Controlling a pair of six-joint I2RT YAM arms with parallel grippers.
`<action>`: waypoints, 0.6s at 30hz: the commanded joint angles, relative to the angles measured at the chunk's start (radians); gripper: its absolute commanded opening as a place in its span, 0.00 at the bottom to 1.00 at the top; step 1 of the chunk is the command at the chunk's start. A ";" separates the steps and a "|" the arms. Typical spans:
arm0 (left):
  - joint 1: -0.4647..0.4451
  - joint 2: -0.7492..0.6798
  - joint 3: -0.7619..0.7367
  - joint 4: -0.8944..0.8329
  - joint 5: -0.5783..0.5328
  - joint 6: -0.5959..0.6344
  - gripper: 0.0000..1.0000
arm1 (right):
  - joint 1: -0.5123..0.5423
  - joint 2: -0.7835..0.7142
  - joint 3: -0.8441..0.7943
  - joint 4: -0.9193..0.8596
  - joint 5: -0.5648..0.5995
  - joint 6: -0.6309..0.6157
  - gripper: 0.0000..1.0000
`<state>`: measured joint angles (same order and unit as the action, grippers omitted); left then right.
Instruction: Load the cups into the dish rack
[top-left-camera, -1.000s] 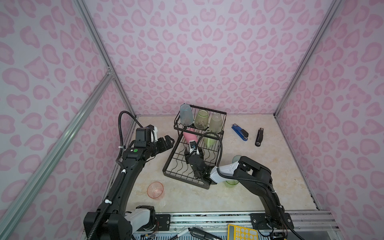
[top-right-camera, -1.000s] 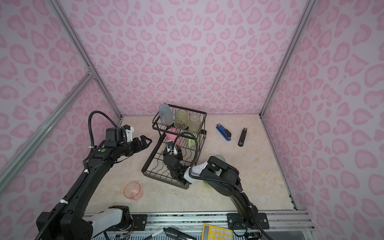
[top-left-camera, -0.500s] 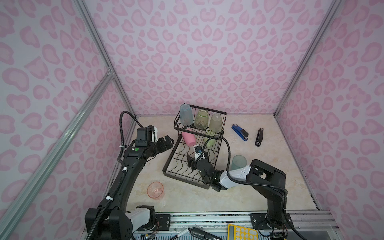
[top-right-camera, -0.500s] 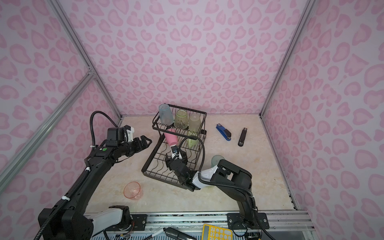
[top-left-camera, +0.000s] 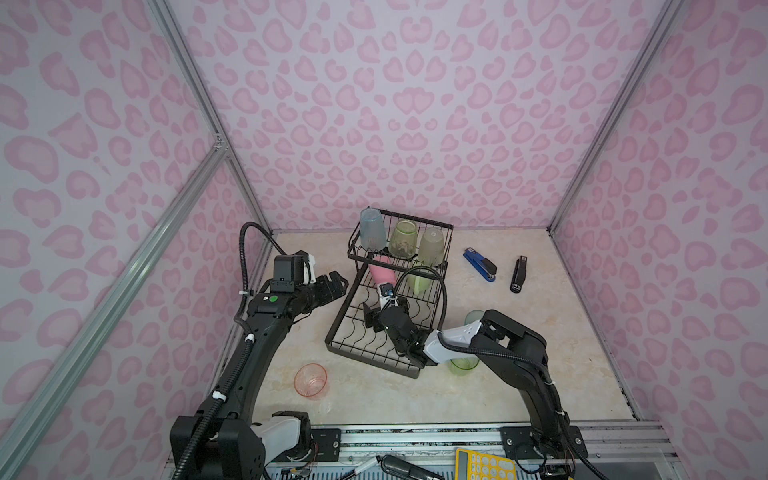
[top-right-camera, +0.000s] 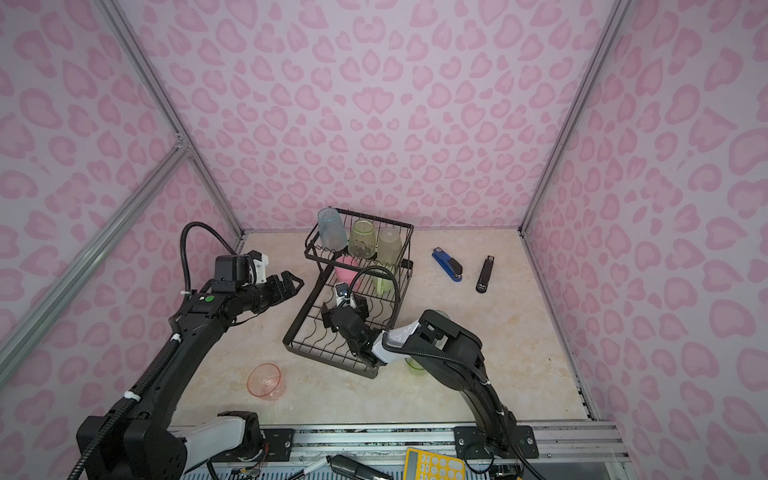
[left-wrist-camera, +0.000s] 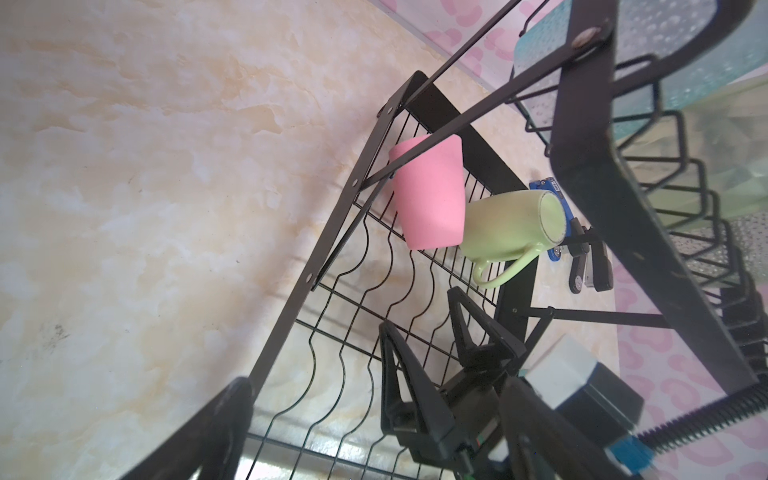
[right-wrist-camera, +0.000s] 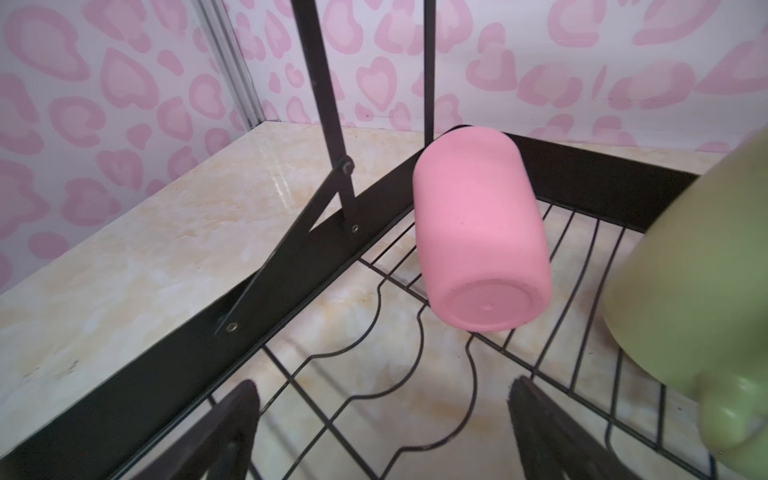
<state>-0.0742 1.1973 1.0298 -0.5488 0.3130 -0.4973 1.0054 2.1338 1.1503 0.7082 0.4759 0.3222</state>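
Observation:
The solid pink cup has its bottom end (top-left-camera: 385, 281) (right-wrist-camera: 488, 280) facing my fingers, and that end is the part my right gripper should grab next.
The black wire dish rack (top-left-camera: 345, 309) (top-right-camera: 303, 309) stands mid-table. On its lower tray a solid pink cup (top-left-camera: 381, 268) (right-wrist-camera: 478, 232) lies on its side beside a pale-green mug (top-left-camera: 419, 280) (left-wrist-camera: 511, 224). Blue (top-left-camera: 371, 228), green (top-left-camera: 403, 239) and beige (top-left-camera: 432, 247) tumblers sit upside down in the raised basket. My right gripper (top-left-camera: 384, 309) (right-wrist-camera: 386, 415) hovers over the tray just short of the pink cup, open and empty. Left of the rack, my left gripper (top-left-camera: 338, 282) (left-wrist-camera: 376, 386) is open and empty. A translucent pink tumbler (top-left-camera: 310, 380) stands on the table.
A green tumbler (top-left-camera: 463, 365) and a pale one (top-left-camera: 473, 318) stand right of the rack, partly hidden by my right arm. A blue stapler (top-left-camera: 480, 265) and a black one (top-left-camera: 518, 274) lie at the back right. Pink walls enclose the table.
My right gripper's jaws have widened and come down near the pink cup, which still lies on the tray. The right arm's elbow is about where it was. The left arm has not moved.

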 joint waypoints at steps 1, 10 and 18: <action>0.002 -0.002 -0.004 0.010 0.016 0.000 0.95 | -0.002 0.024 0.019 -0.009 0.091 0.019 0.94; 0.001 -0.007 -0.007 0.019 0.031 -0.003 0.95 | -0.026 0.065 0.074 -0.031 0.134 -0.016 0.94; 0.002 -0.011 -0.010 0.023 0.035 -0.003 0.95 | -0.079 0.084 0.067 0.007 0.010 -0.022 0.95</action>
<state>-0.0742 1.1950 1.0248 -0.5480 0.3370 -0.4976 0.9352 2.2013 1.2213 0.6910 0.5404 0.3027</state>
